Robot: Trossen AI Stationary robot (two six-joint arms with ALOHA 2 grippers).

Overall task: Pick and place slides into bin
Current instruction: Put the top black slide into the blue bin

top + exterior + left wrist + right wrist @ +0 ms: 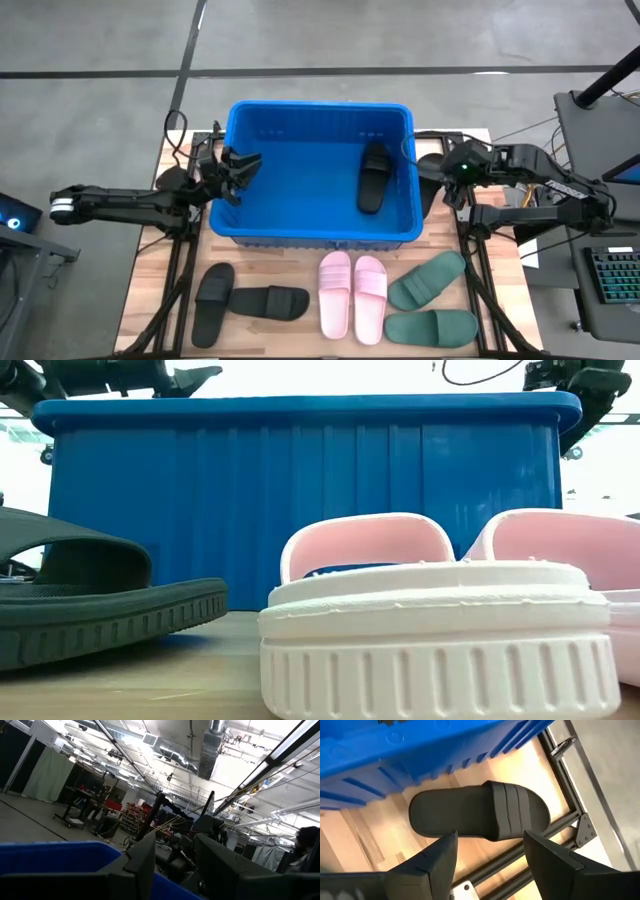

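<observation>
The strap's outer side point(438, 174) point(507, 837), away from the blue bin, on the black slide lying on the table beside that bin, is the next place for my right gripper to grab.
The blue bin point(320, 230) stands at the table's far middle with one black slide point(372, 176) lying inside by its right wall. My left gripper point(240, 165) hovers open at the bin's left rim, pointing slightly upward, with nothing between its fingers point(145, 860). My right gripper point(490, 865) is open beside the bin's right wall, tipped down over another black slide point(480, 812) that lies flat on the table. Two black slides point(240, 300), two pink slides point(352, 296) and two green slides point(430, 305) lie in a row along the near edge.
The bin's thick rim point(300, 405) rises well above the table. The table's frame rails point(555, 827) run just beyond the black slide at the right. A keyboard point(612, 275) and desks stand off the table's right side. Bare wood shows between the bin and the near row.
</observation>
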